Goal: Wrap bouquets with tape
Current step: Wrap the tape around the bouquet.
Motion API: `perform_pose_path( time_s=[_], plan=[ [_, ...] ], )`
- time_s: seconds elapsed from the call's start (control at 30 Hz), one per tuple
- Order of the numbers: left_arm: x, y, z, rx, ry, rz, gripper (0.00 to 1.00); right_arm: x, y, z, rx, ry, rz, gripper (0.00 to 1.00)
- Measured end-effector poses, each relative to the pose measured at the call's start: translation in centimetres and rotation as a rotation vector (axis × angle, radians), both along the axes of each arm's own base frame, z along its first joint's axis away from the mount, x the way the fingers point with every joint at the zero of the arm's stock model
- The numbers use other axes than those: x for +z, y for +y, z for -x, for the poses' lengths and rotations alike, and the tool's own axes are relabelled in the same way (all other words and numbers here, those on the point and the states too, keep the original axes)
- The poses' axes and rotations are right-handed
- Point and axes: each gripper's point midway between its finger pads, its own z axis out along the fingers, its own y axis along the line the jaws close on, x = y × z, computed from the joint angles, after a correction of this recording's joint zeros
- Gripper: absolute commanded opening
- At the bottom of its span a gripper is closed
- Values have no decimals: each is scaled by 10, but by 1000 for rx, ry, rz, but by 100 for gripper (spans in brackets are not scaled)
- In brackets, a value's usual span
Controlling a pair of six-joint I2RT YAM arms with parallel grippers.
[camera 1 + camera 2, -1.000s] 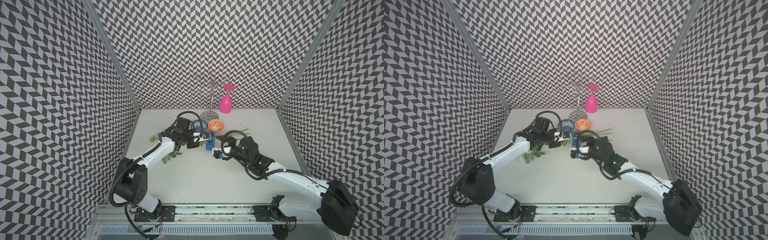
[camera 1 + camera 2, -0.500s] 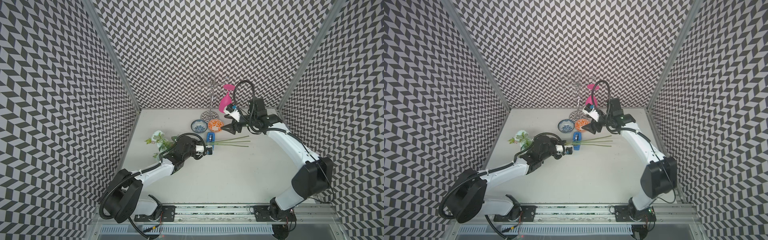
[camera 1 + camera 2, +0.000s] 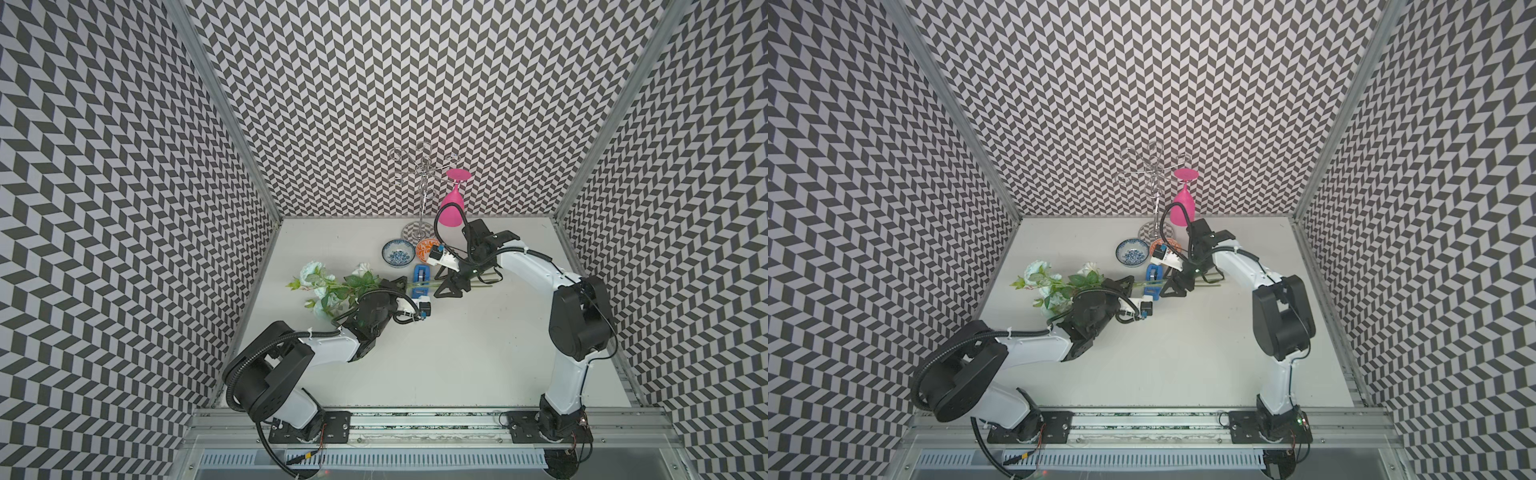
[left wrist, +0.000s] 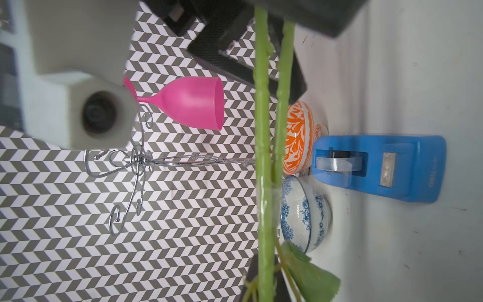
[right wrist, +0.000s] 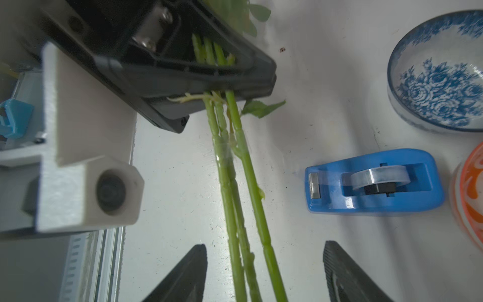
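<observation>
The tape band has my left gripper rolled over beside it, so next my right gripper grips the stems (image 5: pixel 247 234) while my left gripper opens, rolls back and takes hold again.
The bouquets (image 3: pixel 324 286) are one bunch with pale blooms and green leaves, lying left of centre in both top views (image 3: pixel 1059 284). My left gripper (image 3: pixel 401 284) is shut on its long green stems (image 4: pixel 262 157), which jut out rightward. A band of clear tape (image 5: pixel 223 154) circles two of the stems. My right gripper (image 5: pixel 265 247) is open, its fingers (image 5: pixel 198 256) straddling the stems without touching them. It sits just right of the blue tape dispenser (image 3: pixel 420 274), which stands on the table behind the stems (image 5: pixel 373 180).
A blue-patterned bowl (image 3: pixel 398 251) and an orange-patterned bowl (image 3: pixel 426 245) sit just behind the dispenser. A wire rack (image 3: pixel 422 187) with a pink glass (image 3: pixel 452 210) hanging upside down stands at the back wall. Patterned walls close in three sides.
My right gripper has come down from higher up and now straddles the stems. The left gripper keeps its hold on the bouquet, about where it was half a second ago.
</observation>
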Motion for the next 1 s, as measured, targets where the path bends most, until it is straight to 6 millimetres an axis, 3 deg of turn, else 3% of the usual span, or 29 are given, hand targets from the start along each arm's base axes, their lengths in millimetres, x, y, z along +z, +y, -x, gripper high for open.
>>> perform_pose_path(
  time_s=[0.03,0.17,0.27,0.37,0.43,0.53,0.6,0.7,0.8,1.0],
  plan=[
    [1,0,0,-1,-7,-1,0,-2,0,0,1,1,4,54],
    [0,-2,4,-11,-5,2,6,-5,3,-5,-2,-34,23,15],
    [-1,6,3,12,33,18,16,-9,8,0,9,-55,38,1],
    [10,4,12,-38,76,92,46,-6,11,-2,-2,-138,41,0],
    [35,0,22,-107,80,191,53,-1,6,-10,-25,-201,37,0],
    [84,5,37,-210,55,340,55,5,-1,-18,-52,-288,31,0],
    [109,11,42,-260,49,407,51,7,-7,-21,-70,-347,30,0],
    [126,15,41,-299,75,473,51,9,-10,-18,-74,-456,5,0],
    [129,17,37,-340,148,533,55,11,-13,-9,-68,-611,-24,0],
    [149,0,23,-428,341,583,53,5,-17,7,-74,-953,22,0]
  ],
)
